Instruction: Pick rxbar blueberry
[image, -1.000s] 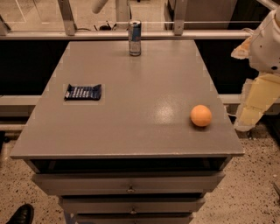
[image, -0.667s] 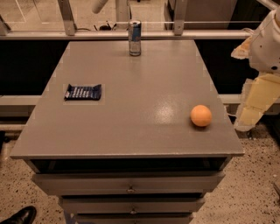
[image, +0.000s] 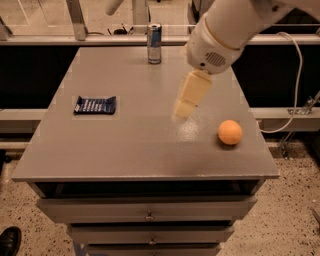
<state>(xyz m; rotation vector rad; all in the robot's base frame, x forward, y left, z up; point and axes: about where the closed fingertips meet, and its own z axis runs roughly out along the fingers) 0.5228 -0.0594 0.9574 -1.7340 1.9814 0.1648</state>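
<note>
My right gripper should next move left across the table to the rxbar blueberry (image: 95, 105) and put its fingers on it.
The rxbar blueberry (image: 95, 105), a flat dark blue wrapper with pale lettering, lies on the left side of the grey table (image: 125, 150). My right gripper hangs above the table's middle right, well to the right of the bar and left of the orange ball (image: 230, 132). It touches nothing.
An upright blue-silver can (image: 154, 43) stands at the table's far edge. Drawers (image: 147, 216) sit below the tabletop. A white cable (image: 295, 75) runs at the right. A dark shoe (image: 9, 241) is on the floor at bottom left.
My right arm has swung in from the right edge of the view to above the table's middle right. The bar, can and ball have not moved.
</note>
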